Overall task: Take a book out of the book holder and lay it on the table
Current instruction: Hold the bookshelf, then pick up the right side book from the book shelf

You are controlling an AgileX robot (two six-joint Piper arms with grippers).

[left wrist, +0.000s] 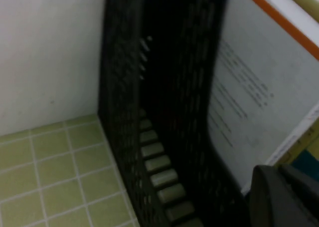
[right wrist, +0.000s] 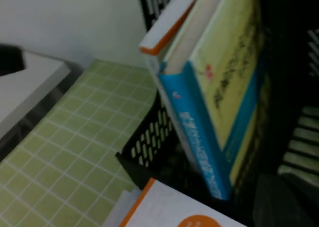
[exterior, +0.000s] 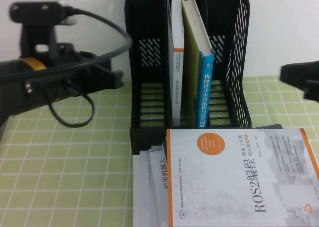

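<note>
The thick book is in the black book holder. Next, my right gripper should go to it and close on the middle of its blue spine (exterior: 206, 89) (right wrist: 195, 137).
The book (exterior: 205, 82), thick with a bright blue spine and white characters, stands upright in the middle compartment of the black book holder (exterior: 144, 62), leaning against a thinner white book (exterior: 176, 62). It also shows in the right wrist view (right wrist: 199, 122), with its pale yellow cover facing right. My left gripper (exterior: 115, 80) hangs just left of the holder's left wall, above the table (exterior: 65, 157). My right gripper (exterior: 291, 75) hangs to the right of the holder, apart from it. Neither touches the book.
A white "ROS2" book (exterior: 239, 179) with an orange circle lies on top of a pile of several other books (exterior: 149, 187) in front of the holder. A white wall stands behind. Green gridded cloth shows at front left.
</note>
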